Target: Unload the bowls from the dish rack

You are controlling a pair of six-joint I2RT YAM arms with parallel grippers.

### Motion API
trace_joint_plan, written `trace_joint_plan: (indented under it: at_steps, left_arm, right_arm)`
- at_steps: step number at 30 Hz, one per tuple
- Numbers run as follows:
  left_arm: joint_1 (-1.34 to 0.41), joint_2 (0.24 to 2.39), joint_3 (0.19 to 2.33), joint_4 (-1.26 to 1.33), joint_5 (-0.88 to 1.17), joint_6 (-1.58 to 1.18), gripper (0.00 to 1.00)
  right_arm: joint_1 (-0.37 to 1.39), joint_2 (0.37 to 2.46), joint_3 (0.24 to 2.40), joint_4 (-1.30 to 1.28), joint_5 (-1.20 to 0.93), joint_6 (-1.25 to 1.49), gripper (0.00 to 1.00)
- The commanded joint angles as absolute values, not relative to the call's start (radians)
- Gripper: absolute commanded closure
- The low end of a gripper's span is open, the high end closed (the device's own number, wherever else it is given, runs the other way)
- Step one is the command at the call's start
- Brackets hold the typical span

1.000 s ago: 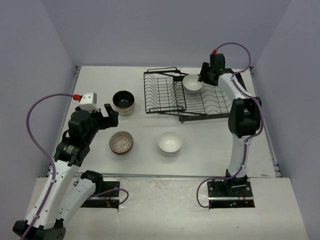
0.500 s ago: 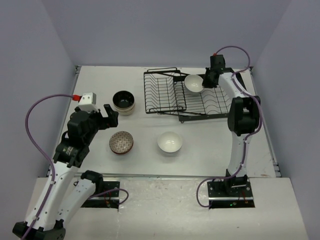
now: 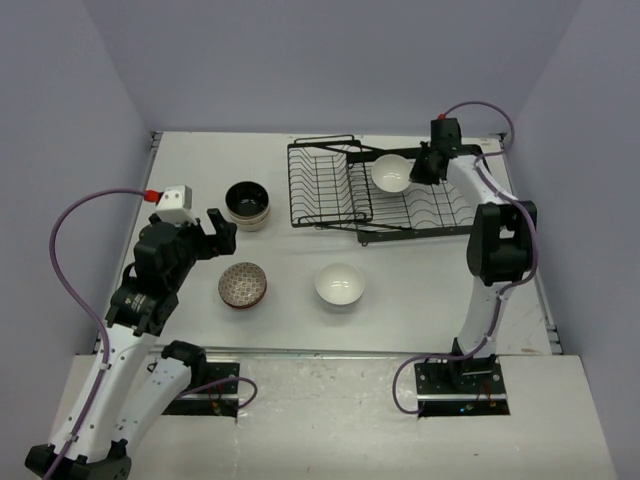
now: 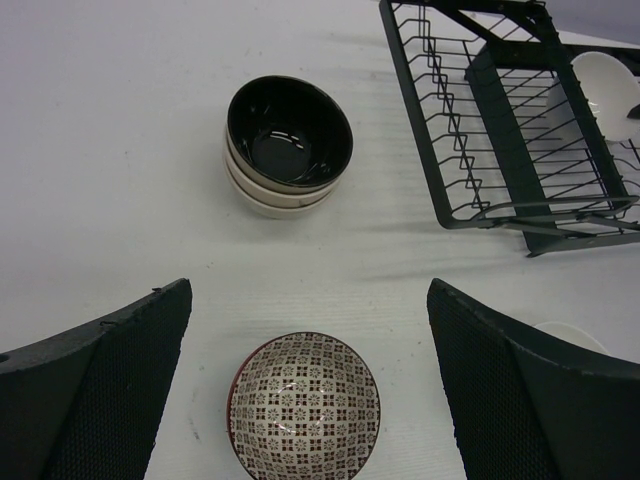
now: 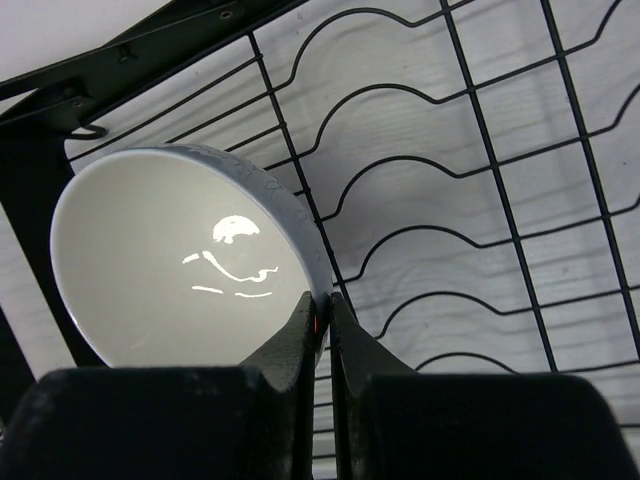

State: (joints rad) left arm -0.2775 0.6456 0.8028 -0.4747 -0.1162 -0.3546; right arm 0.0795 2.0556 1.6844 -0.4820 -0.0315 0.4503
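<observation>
The white bowl will leave my right gripper inside the plain white bowl standing on the table [image 3: 338,280].
A white bowl [image 3: 391,173] [image 5: 180,260] hangs tilted over the black dish rack [image 3: 330,190] [image 5: 470,200], its rim pinched by my shut right gripper [image 3: 420,166] [image 5: 322,318]. On the table stand a stack of beige bowls with dark insides [image 3: 247,204] [image 4: 288,145], a reddish-brown patterned bowl [image 3: 243,285] [image 4: 305,408] and a plain white bowl [image 3: 340,285]. My left gripper [image 3: 215,225] [image 4: 308,400] is open, hovering above the patterned bowl without touching it. The dish rack [image 4: 500,120] also shows in the left wrist view, top right.
The rack sits at the back centre-right of the table. Purple walls [image 3: 80,120] close in the left, back and right sides. A purple cable [image 3: 80,215] loops off the left arm.
My right gripper has closed on the white bowl's rim and drawn it slightly right and towards the front of the rack. The left arm has not moved.
</observation>
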Motion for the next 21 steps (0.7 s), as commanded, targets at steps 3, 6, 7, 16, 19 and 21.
trace_joint_plan:
  at_steps: [3, 6, 7, 16, 19, 21]
  left_arm:
    - [-0.282, 0.64, 0.79, -0.425, -0.112, -0.334, 0.0]
    - [-0.282, 0.64, 0.79, -0.426, -0.11, -0.334, 0.0]
    - [-0.282, 0.64, 0.79, -0.425, -0.109, -0.334, 0.0]
    - [-0.282, 0.643, 0.796, -0.436, -0.141, -0.344, 0.0]
    - [-0.282, 0.637, 0.795, -0.439, -0.146, -0.347, 0.0]
    - [-0.282, 0.634, 0.795, -0.44, -0.144, -0.348, 0.0]
  right_arm:
    - [0.081, 1.858, 1.672, -0.437, -0.003, 0.445, 1.0]
    - [0.081, 1.812, 1.654, -0.456, -0.003, 0.426, 1.0]
    - [0.081, 1.799, 1.652, -0.466, -0.003, 0.422, 1.0]
    - [0.153, 1.495, 1.481, -0.581, -0.003, 0.365, 1.0]
    - [0.231, 1.38, 1.376, -0.633, 0.034, 0.361, 1.0]
    - [0.274, 1.335, 1.342, -0.676, 0.043, 0.36, 1.0]
